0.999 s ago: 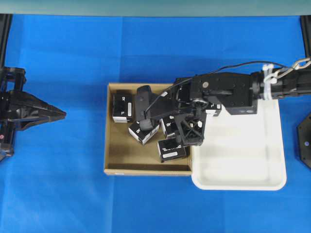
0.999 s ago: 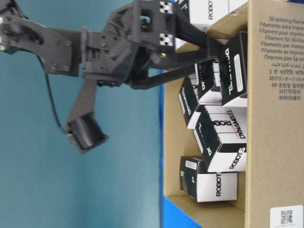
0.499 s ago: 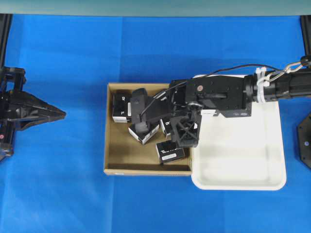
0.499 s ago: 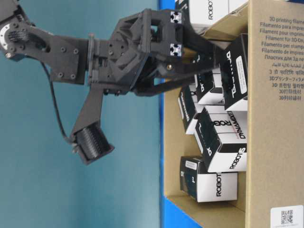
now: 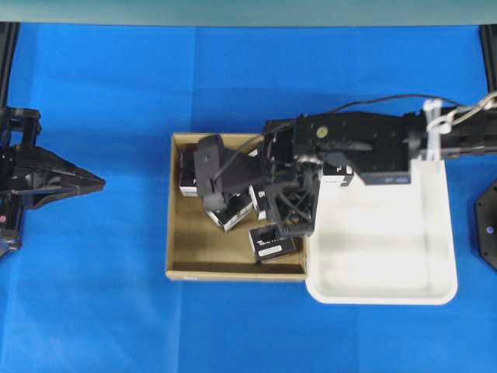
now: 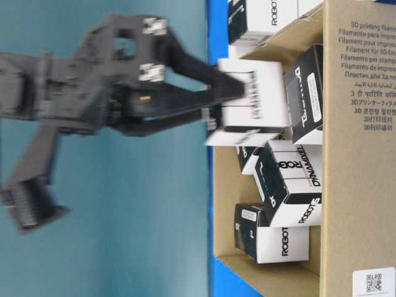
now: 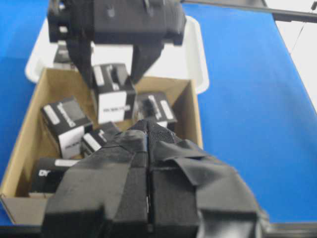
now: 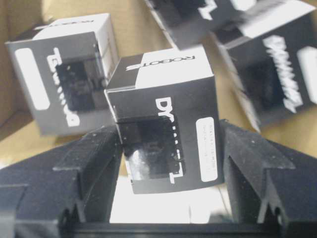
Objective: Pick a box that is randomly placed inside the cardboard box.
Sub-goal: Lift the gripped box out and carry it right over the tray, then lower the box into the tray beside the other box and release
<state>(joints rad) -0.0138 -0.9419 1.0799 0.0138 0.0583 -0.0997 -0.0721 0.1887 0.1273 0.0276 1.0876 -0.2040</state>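
Next, I release the black carton from my right gripper in the white plastic tray (image 5: 379,163), beside the carton near the tray's far edge.
My right gripper (image 5: 284,203) reaches down into the brown cardboard box (image 5: 186,252) and is shut on one black carton (image 8: 166,134) with a white label. Its fingers (image 8: 94,163) press the carton's two sides. In the table-level view the gripper (image 6: 238,102) holds this carton (image 6: 257,102) lifted above the other cartons, level with the box rim. The left wrist view shows the held carton (image 7: 114,96) from the far side. My left gripper (image 5: 95,181) is shut and empty, well left of the cardboard box.
Several look-alike cartons lie loose in the cardboard box (image 6: 356,185), among them one near its front right corner (image 5: 273,242) and two (image 6: 288,179) (image 6: 272,241) below the held one. A white plastic tray (image 5: 388,256) abuts the box's right wall.
My right gripper has closed on a carton and raised it out of the pile, away from the box floor. The left arm has not moved.
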